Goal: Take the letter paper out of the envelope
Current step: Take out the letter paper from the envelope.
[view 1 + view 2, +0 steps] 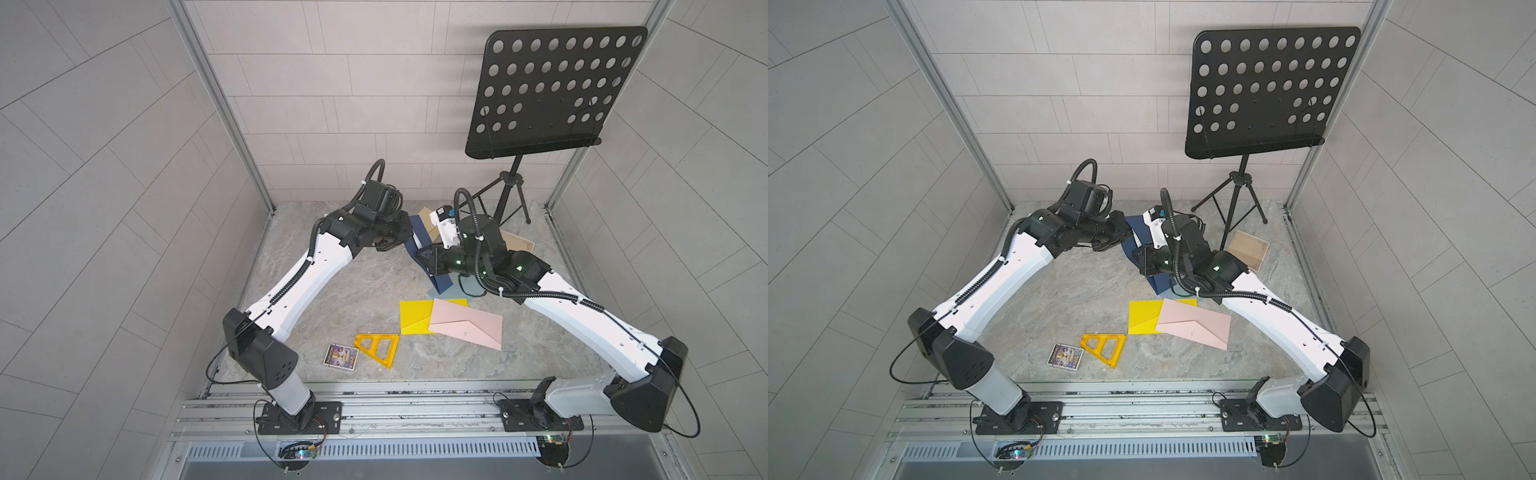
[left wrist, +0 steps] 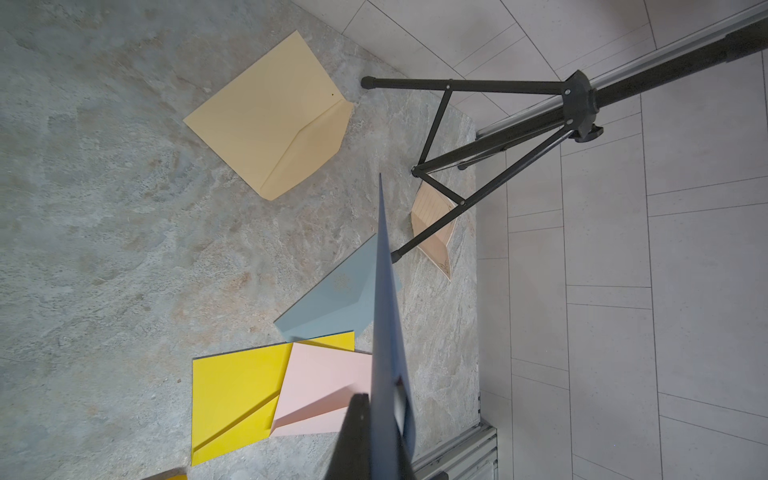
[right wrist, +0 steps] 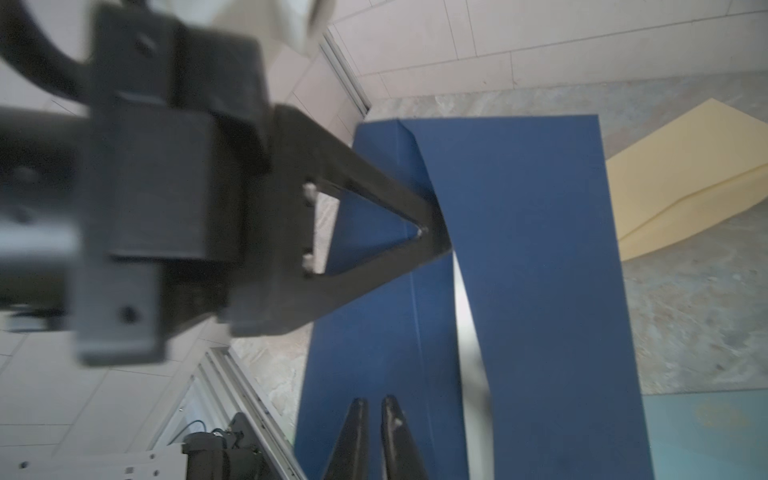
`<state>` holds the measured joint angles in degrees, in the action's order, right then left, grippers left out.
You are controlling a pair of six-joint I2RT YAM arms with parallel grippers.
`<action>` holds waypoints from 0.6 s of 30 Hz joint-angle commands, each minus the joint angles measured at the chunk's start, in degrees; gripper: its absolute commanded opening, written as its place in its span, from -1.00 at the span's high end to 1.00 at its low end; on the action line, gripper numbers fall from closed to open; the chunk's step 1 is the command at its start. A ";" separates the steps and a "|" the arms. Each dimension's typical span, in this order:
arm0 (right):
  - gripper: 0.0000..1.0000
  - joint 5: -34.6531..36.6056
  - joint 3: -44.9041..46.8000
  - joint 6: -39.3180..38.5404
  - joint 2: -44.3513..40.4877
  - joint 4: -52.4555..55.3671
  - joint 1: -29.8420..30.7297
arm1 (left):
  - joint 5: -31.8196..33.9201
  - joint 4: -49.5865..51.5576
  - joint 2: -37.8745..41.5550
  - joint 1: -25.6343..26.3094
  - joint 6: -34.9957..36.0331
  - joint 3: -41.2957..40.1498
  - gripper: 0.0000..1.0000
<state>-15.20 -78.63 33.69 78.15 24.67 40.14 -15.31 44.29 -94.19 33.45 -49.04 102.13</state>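
I should open my right gripper's nearly shut fingers, which point at the dark blue envelope beside the letter paper, and pinch the white piece of paper in the gap [image 3: 476, 388].
My left gripper [image 2: 380, 399] is shut on a dark blue envelope [image 3: 536, 257] and holds it up off the table, edge-on in the left wrist view [image 2: 384, 291]. The envelope also shows in both top views [image 1: 420, 233] [image 1: 1142, 226]. A white strip of letter paper [image 3: 467, 332] shows in the gap between the flap and the body, and peeks out beside the left fingers [image 2: 400, 402]. My right gripper [image 3: 374, 401] hovers over the blue flap, its jaws almost together with a thin slit and nothing between them. It sits just right of the left gripper [image 1: 405, 241].
Flat on the table lie a tan envelope [image 2: 270, 116], a light blue one [image 2: 332, 303], a yellow one [image 1: 415, 318] and a pink one [image 1: 467, 326]. A black music stand [image 1: 552, 91] with tripod legs stands back right over a shallow wooden tray [image 1: 517, 243]. An orange triangle [image 1: 376, 348] and a card [image 1: 341, 355] lie near the front.
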 commanded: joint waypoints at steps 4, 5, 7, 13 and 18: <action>0.79 5.18 -1.97 -2.39 0.87 2.93 0.95 | -0.03 0.97 0.24 0.48 0.17 1.58 1.00; 0.79 5.78 -1.80 -2.40 0.86 3.08 0.99 | -0.04 0.97 0.24 0.48 0.10 1.58 1.00; 0.79 7.29 -1.83 -2.86 1.20 4.11 0.99 | -0.01 0.97 0.24 0.63 -0.01 1.78 1.00; 0.76 10.21 -2.29 -4.88 1.78 5.56 1.13 | -0.33 0.97 0.24 0.65 -0.27 1.85 1.00; 0.70 11.21 -2.68 -5.49 2.18 6.79 1.11 | -0.50 0.94 0.33 0.74 -0.37 1.78 1.00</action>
<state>-6.17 -80.05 29.76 80.07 29.39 40.88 -15.59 44.49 -94.19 33.89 -49.32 102.13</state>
